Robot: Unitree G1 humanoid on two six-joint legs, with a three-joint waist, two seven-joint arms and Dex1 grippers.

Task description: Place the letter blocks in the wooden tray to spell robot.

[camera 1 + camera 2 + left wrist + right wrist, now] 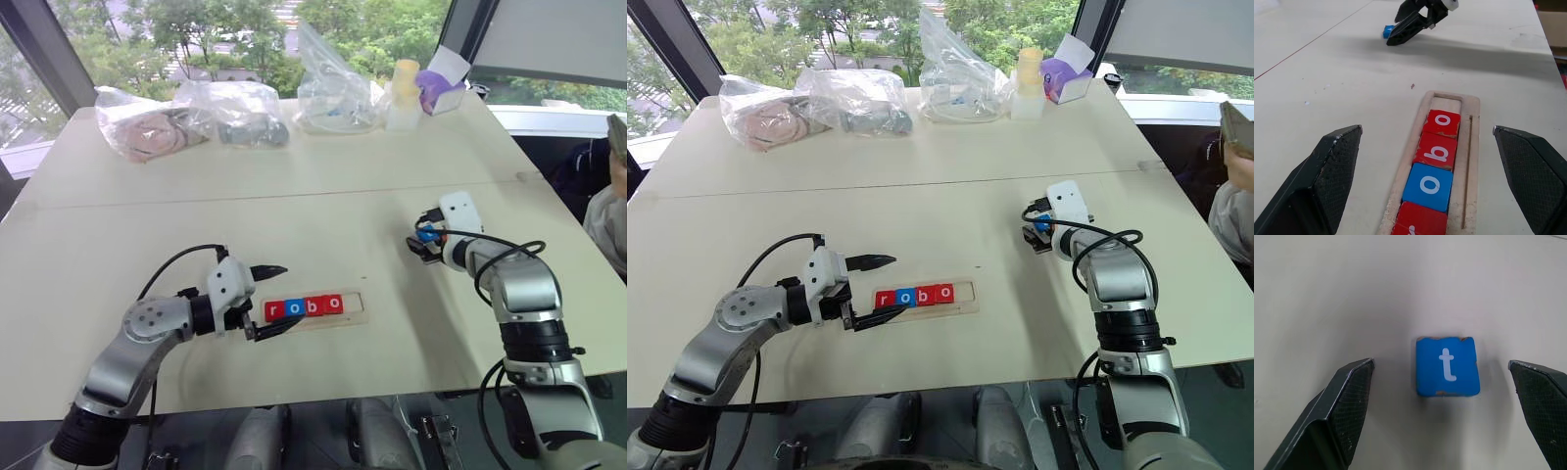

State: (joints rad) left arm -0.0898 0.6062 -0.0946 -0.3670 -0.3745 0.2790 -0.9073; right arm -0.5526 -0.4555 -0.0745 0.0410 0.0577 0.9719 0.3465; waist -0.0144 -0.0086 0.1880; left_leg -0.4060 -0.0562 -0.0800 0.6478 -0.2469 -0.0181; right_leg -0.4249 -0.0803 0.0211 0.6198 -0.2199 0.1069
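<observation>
The side of the t block that must meet the red o faces my right gripper's finger, so next I turn the gripper, then grip the block's top and bottom edges [1444, 341].
The wooden tray [357, 300] lies at the table's near middle. It holds a red r [274, 310], a blue o [292, 308], a red b [313, 306] and a red o [334, 304] in a row, with its right end slot [1447, 103] bare. My left gripper [293, 293] is open at the tray's left end, one finger on each side of it. A blue t block [1447, 365] lies flat on the table to the right of the tray. My right gripper [423, 243] hovers open just over it, fingers either side, not touching.
Along the table's far edge lie clear plastic bags [147, 122] [240, 113] [333, 83], then a pale bottle [404, 93] and a purple box [441, 88]. A seam [196, 201] crosses the tabletop. Bare table lies between the tray and the t block.
</observation>
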